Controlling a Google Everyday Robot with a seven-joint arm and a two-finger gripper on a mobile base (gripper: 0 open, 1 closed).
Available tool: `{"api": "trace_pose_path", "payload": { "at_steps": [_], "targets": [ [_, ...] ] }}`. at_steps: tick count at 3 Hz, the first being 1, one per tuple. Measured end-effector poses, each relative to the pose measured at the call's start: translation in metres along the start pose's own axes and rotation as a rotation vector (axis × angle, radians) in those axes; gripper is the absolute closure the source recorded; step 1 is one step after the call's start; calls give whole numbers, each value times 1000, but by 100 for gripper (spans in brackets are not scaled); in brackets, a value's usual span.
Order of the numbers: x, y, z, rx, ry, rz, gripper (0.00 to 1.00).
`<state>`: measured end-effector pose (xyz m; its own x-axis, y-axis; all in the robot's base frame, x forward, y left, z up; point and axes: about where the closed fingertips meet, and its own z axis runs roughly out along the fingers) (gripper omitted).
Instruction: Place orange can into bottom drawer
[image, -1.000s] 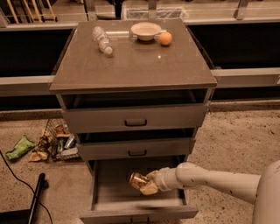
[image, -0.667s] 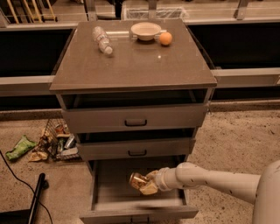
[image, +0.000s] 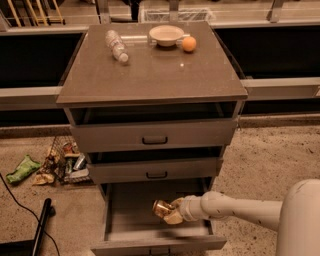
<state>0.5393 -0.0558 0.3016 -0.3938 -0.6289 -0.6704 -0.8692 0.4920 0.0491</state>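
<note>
Next, my gripper releases the orange can near the middle of the bottom drawer's grey bottom (image: 168, 211).
The bottom drawer (image: 129, 216) of the grey cabinet is pulled open, and its grey wood-grain floor shows. The orange can (image: 160, 208), shiny copper with pale markings, lies tilted on its side low inside the drawer, right of centre. My gripper (image: 172, 214) reaches into the drawer from the right on a white arm and is shut on the can's right end. Whether the can touches the drawer floor I cannot tell.
The two upper drawers (image: 154, 136) stand slightly ajar above the gripper. On the cabinet top (image: 150, 75) lie a clear plastic bottle (image: 116, 45), a bowl (image: 166, 35) and a round orange fruit (image: 189, 44). Litter (image: 60, 165) and a black pole (image: 42, 225) are on the floor at left.
</note>
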Motion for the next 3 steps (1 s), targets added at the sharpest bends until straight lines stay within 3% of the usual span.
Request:
{"api": "trace_pose_path", "payload": {
  "at_steps": [2,3],
  "targets": [
    [60,-35,39,0,-52,61,100],
    [74,-48,57,-21,-48,73,100]
  ]
}}
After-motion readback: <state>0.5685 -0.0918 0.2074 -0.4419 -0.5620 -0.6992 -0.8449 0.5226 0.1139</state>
